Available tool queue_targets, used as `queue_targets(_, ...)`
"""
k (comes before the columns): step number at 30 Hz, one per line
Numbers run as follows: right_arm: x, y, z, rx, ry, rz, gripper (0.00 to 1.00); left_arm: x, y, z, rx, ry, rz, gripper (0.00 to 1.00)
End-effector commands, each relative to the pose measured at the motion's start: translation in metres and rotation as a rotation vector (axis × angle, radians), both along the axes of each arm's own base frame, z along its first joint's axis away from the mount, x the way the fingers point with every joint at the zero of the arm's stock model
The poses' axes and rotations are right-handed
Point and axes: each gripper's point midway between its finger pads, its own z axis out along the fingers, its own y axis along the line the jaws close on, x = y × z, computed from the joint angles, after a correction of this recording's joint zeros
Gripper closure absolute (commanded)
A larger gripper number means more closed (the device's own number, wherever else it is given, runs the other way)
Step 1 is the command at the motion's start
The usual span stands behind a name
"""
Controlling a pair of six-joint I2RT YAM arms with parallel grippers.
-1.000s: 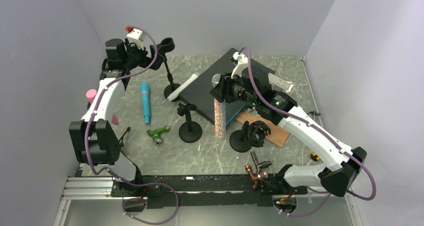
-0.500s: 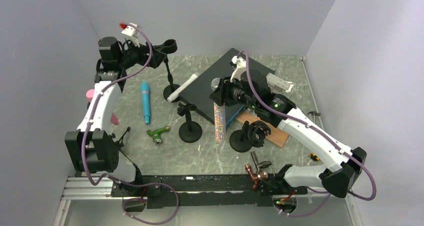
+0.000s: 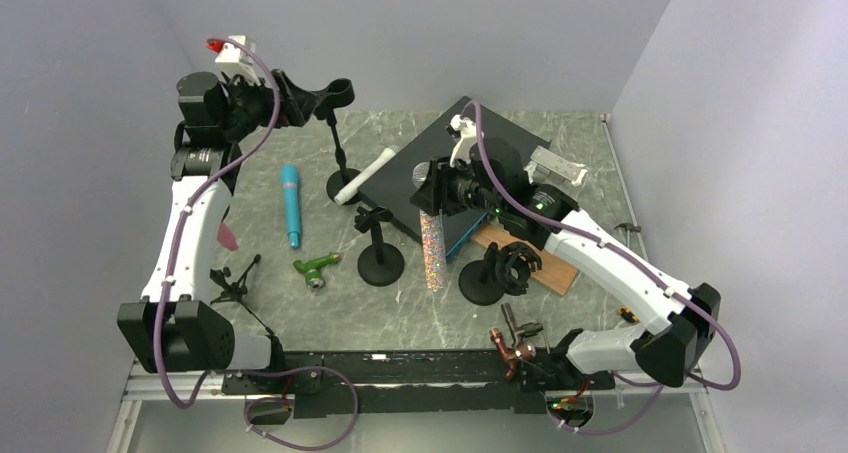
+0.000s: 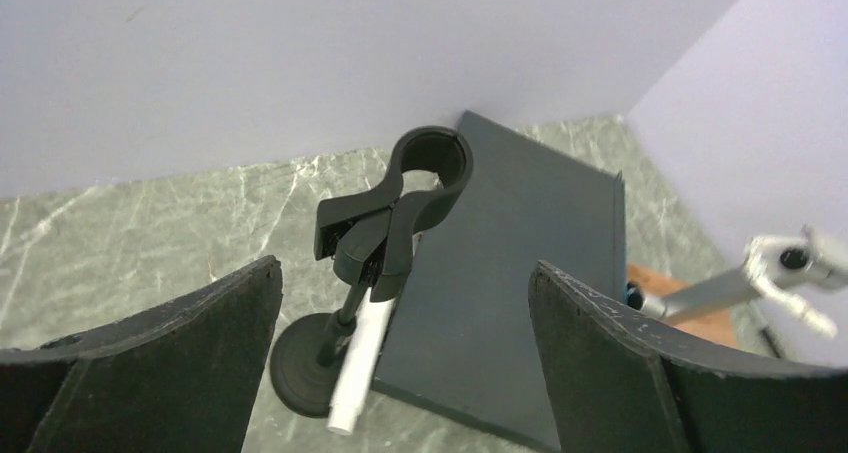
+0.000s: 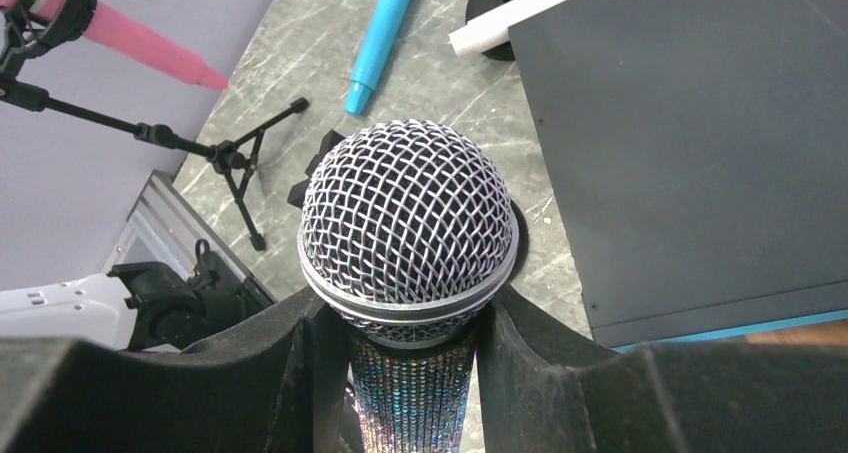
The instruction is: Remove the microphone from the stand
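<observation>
The robot's right gripper will release the glitter microphone onto the bare table at the front gap (image 3: 438, 309) between the short stands. The microphone is now held above the table with its head pointing away from the robot's base.
My right gripper (image 3: 432, 195) is shut on the glitter microphone (image 3: 433, 251), just under its mesh head, and holds it above the table with its head pointing away from my base and its tail hanging free. In the right wrist view the fingers (image 5: 270, 373) squeeze the glitter body below the head (image 5: 407, 213). My left gripper (image 3: 303, 101) is open and empty, raised high at the back left next to the tall stand (image 3: 338, 148). The stand's empty clip (image 4: 400, 213) shows between my open fingers (image 4: 640, 373). Two short stands, one (image 3: 380, 245) and another (image 3: 497, 270), stand below the microphone.
A dark box (image 3: 455, 158) lies at the back with a white microphone (image 3: 365, 175) leaning on it. A blue microphone (image 3: 290, 205) and a green part (image 3: 317, 267) lie at the left. A pink microphone (image 5: 130, 38) sits on a tripod stand (image 3: 240, 278). A wooden board (image 3: 548, 270) is at the right.
My left arm has risen and pulled back to the left, away from the tall stand's clip. My right gripper has carried the glitter microphone slightly left and forward.
</observation>
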Motion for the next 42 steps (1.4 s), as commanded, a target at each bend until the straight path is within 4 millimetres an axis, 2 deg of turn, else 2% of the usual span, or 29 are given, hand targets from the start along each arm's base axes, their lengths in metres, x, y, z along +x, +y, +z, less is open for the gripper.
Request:
queue_targets(1, 0.002, 0.012, 0.033, 0.078, -0.039, 0.024, 1.0, -0.01, 0.021, 0.043, -0.158, 0.017, 0.174, 0.05)
queue_targets(4, 0.002, 0.013, 0.037, 0.09, -0.048, 0.022, 1.0, -0.008, 0.02, 0.052, -0.276, 0.033, 0.163, 0.02)
queue_targets(8, 0.002, 0.011, 0.042, 0.109, -0.068, 0.016, 1.0, 0.004, 0.006, 0.059, -0.392, 0.071, 0.077, 0.01)
queue_targets(16, 0.002, -0.001, 0.048, 0.09, -0.107, -0.012, 1.0, 0.026, 0.005, 0.037, -0.621, 0.174, 0.102, 0.02)
queue_targets(20, 0.0, -0.002, 0.044, 0.087, -0.097, -0.011, 1.0, 0.036, 0.004, 0.011, -0.686, 0.258, 0.12, 0.1)
queue_targets(25, 0.002, -0.002, 0.044, 0.071, -0.112, -0.004, 1.0, 0.047, 0.005, -0.021, -0.653, 0.323, 0.146, 0.1)
queue_targets(31, 0.004, 0.0, 0.045, 0.063, -0.126, 0.004, 1.0, 0.051, -0.002, -0.038, -0.628, 0.332, 0.118, 0.1)
queue_targets(35, 0.006, 0.003, 0.042, 0.061, -0.121, 0.012, 1.0, 0.051, -0.006, -0.062, -0.611, 0.357, 0.123, 0.13)
queue_targets(42, 0.005, 0.004, 0.019, 0.035, -0.077, 0.022, 1.0, 0.05, -0.01, -0.122, -0.448, 0.403, 0.14, 0.29)
